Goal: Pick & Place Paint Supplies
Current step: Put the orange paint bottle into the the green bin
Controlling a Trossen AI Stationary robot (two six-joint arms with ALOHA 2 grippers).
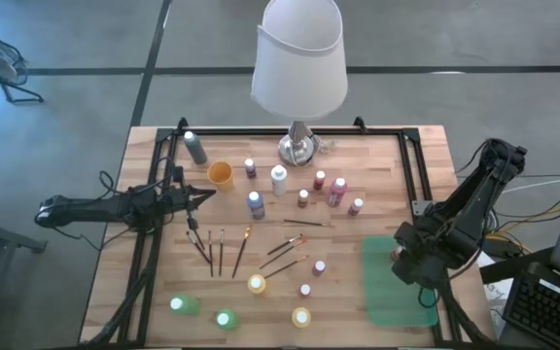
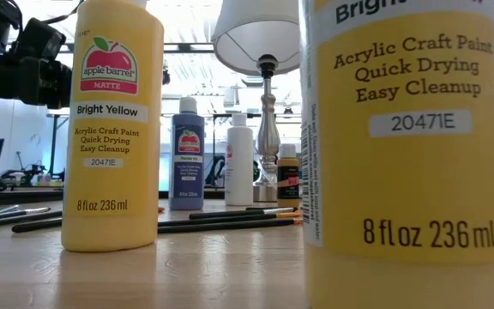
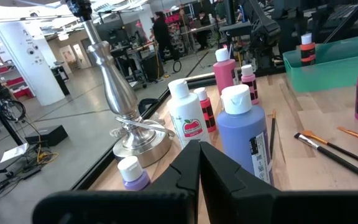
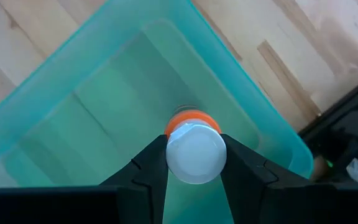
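I need to use my right gripper to set the orange paint bottle, now held over the green tray, down and let go of it in the green tray's far corner (image 1: 411, 251) (image 4: 248, 147) beside the black rail.
My right gripper (image 4: 194, 163) hangs over the green tray (image 4: 73, 106) at the table's right near corner and is shut on a small orange paint bottle with a white cap (image 4: 194, 149). The bottle (image 3: 306, 51) also shows in the left wrist view, inside the tray (image 3: 340, 59). My left gripper (image 3: 199, 168) is shut and empty, held level at the table's left (image 1: 202, 197). Several paint bottles (image 1: 280, 180) stand upright on the table's middle, and several thin brushes (image 1: 217, 251) lie flat on it. My right gripper pinches the orange bottle at its white cap (image 4: 178, 155) between its two fingers, one on either side. The fingers come from above, pointing down. The bottle hangs upright below them within the tray's walls; whether its base touches the tray floor I cannot tell.
A tall lamp with a white shade (image 1: 299, 68) stands at the table's far middle. Two large yellow bottles (image 2: 114, 129) (image 2: 410, 146) stand close to the low camera. A black rail frame (image 1: 290, 131) edges the table. An orange cup (image 1: 220, 174) sits far left.
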